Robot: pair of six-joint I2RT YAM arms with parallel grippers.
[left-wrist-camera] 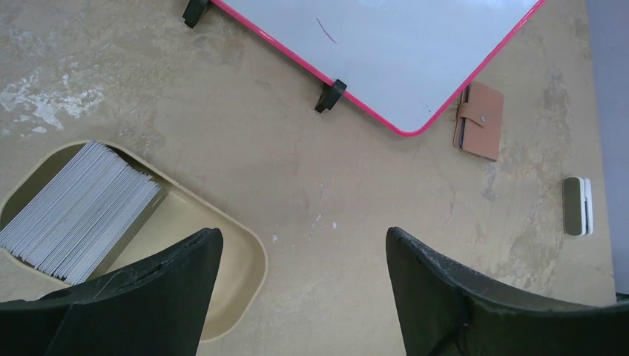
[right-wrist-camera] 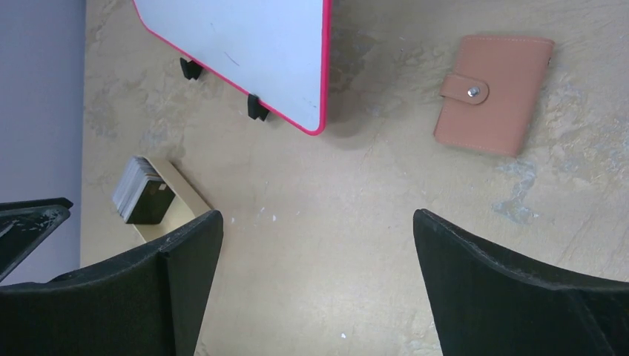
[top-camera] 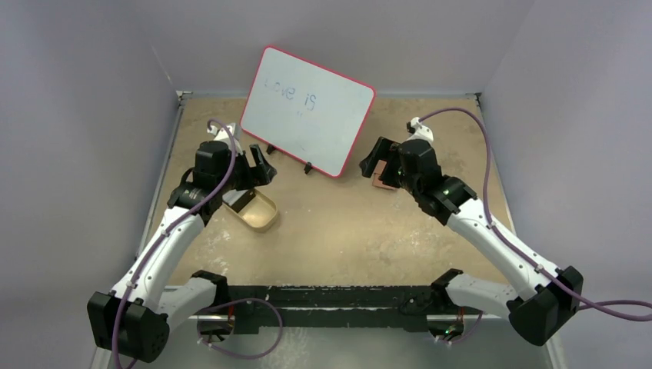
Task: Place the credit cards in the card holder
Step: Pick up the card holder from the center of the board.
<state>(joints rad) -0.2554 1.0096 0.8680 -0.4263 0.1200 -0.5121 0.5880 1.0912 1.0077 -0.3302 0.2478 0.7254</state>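
The card holder's spine [top-camera: 396, 187] [right-wrist-camera: 529, 117], its long edge opposite the strap, is next for my right gripper, which should go there and close toward the near end.
The credit cards [left-wrist-camera: 78, 211] are a thick stack of thin grey cards standing on edge in a tan tray [left-wrist-camera: 189, 222]; the right wrist view shows the stack [right-wrist-camera: 137, 189] from afar. The card holder [right-wrist-camera: 493, 93], a brown wallet with its tab strap snapped shut, lies flat by the whiteboard's corner, and my right gripper partly covers it [top-camera: 380, 178] in the top view. My left gripper [left-wrist-camera: 304, 241] hovers open over the tray's right end, holding nothing. Above bare table near the wallet, my right gripper [right-wrist-camera: 317, 222] hangs open and empty.
A red-rimmed whiteboard [top-camera: 307, 111] leans on black feet at the back centre, between the two grippers. A small grey and white block [left-wrist-camera: 576, 205] lies on the table beyond the wallet. Grey walls close in the table at the left, back and right.
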